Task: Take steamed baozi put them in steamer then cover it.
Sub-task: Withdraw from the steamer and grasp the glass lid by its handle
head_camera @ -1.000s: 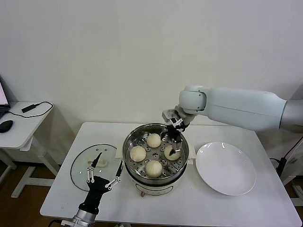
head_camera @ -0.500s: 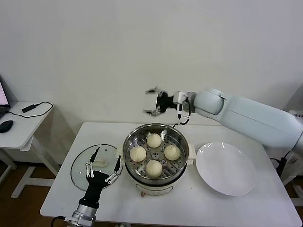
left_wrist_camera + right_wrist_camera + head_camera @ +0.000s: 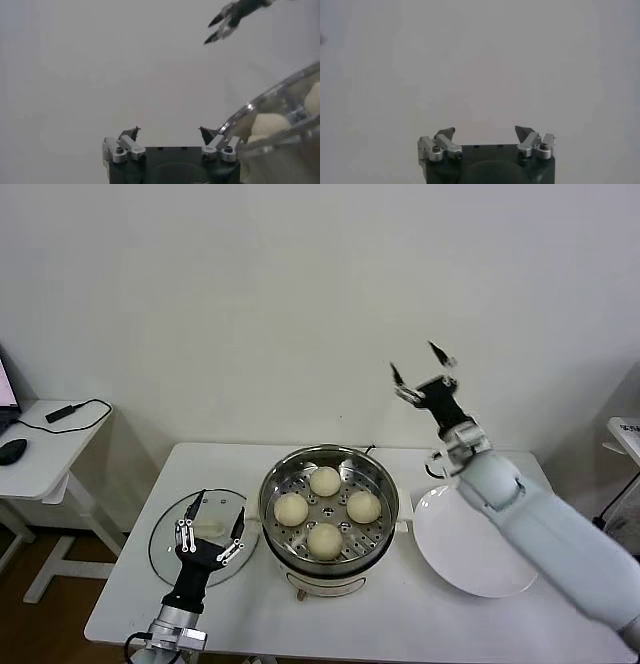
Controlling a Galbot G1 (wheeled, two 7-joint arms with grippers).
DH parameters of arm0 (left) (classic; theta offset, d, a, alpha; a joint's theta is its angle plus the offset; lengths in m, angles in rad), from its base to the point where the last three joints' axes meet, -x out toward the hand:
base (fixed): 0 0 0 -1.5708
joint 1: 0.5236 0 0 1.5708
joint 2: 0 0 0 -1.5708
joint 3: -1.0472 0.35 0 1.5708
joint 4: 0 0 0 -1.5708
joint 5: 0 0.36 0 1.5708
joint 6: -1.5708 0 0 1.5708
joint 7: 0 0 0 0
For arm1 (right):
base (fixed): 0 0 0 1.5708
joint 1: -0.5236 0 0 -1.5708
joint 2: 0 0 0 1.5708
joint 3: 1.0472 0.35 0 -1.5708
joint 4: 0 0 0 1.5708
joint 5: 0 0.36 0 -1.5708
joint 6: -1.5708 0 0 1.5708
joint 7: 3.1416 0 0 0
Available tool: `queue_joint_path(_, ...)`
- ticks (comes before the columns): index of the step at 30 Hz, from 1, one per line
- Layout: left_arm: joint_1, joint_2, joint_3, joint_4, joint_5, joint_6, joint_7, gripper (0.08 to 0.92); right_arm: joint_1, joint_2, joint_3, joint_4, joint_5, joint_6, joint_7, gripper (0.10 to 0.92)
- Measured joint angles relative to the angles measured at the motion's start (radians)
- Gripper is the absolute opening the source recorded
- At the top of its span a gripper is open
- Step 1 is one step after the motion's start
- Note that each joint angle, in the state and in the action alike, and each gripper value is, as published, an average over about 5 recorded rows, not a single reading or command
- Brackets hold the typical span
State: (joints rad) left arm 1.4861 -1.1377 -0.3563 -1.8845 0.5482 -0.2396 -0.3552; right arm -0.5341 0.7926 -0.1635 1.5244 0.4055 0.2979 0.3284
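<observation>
The robot's left gripper will close on the cream handle [image 3: 209, 529] in the middle of the glass cover, because the filled steamer is ready to be covered.
Four cream-white baozi [image 3: 325, 480] sit on the perforated tray inside the shiny steamer [image 3: 380, 529] at the table's middle. The clear glass cover [image 3: 163, 542] lies flat on the table left of the steamer. My left gripper [image 3: 211, 536] is open and empty, its fingers high above the cover [image 3: 210, 515]. My right gripper [image 3: 420, 372] is open and empty, raised high above the table, right of the steamer. The left wrist view shows my open left gripper [image 3: 169, 134], the steamer rim [image 3: 280, 95], a baozi [image 3: 267, 125] and the far right gripper [image 3: 231, 16]. The right wrist view shows my open right gripper [image 3: 485, 132] before the wall.
An empty white plate [image 3: 478, 549] lies right of the steamer, under my right arm. A small side table [image 3: 40, 454] with a mouse [image 3: 12, 449] and a cable stands off to the left. The wall is close behind the table.
My right gripper left the steamer, rose and swung right, ending high above the plate side. My left gripper moved forward over the cover, its fingers not yet around the cover's handle.
</observation>
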Motion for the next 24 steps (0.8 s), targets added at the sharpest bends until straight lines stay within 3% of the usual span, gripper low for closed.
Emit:
queue_joint_path(12, -0.004, 0.015, -0.085, 0.168, 0.357, 0.079, 0.014, 0.823, -0.462, 0.149, 0.409, 0.039, -0.102, 0.086, 0.019, 0.823)
queue_joint_path(24, -0.068, 0.017, -0.116, 0.343, 0.583, 0.11, 0.017, 0.823, -0.695, 0.243, 0.59, 0.071, -0.149, 0.116, -0.003, 0.823)
